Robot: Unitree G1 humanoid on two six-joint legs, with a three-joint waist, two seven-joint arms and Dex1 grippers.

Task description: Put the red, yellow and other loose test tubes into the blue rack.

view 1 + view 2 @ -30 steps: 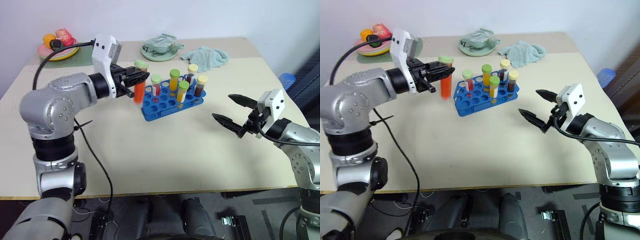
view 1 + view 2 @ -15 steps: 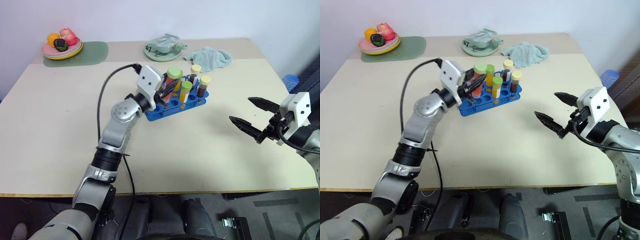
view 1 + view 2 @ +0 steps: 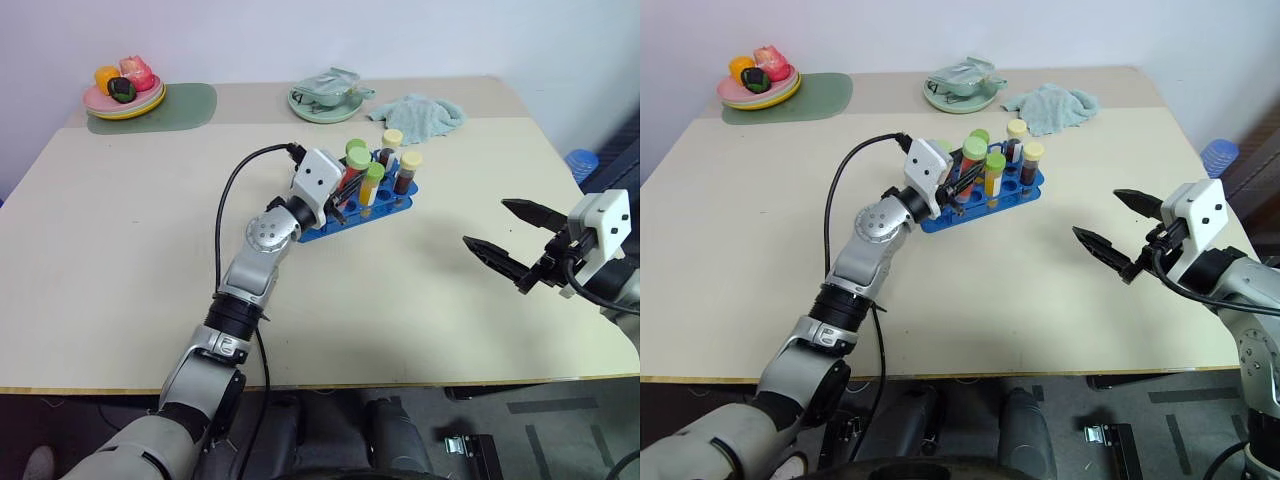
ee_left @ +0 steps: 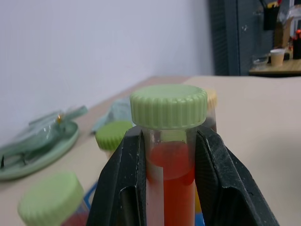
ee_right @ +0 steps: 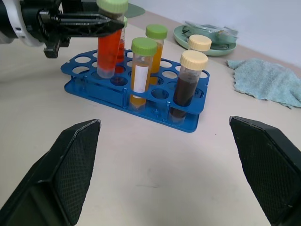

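Note:
I will let go of the red test tube with my left gripper in the blue rack's front row (image 3: 331, 210), to the left of the orange tube.
The blue rack (image 3: 388, 207) stands mid-table, a little toward the back, with several capped tubes upright in it: orange ones under green caps, dark ones under cream caps. My left gripper (image 3: 340, 186) is shut on a red test tube (image 5: 107, 44) with a green cap (image 4: 168, 104), gripping it just under the cap. The tube is upright at the rack's left end, its bottom at a hole there. My right gripper (image 3: 487, 224) hangs open and empty over the table, well to the right of the rack.
Behind the rack lie a teal cloth (image 3: 418, 112) and a green plate (image 3: 322, 100) with crumpled wrapping. A plate of fruit (image 3: 124, 92) sits on a green mat at the back left. Bare tabletop stretches in front of the rack.
My left arm has swung right and down, carrying the red tube from left of the rack to its left end. The right gripper drew back slightly, still open. The camera view also shifted.

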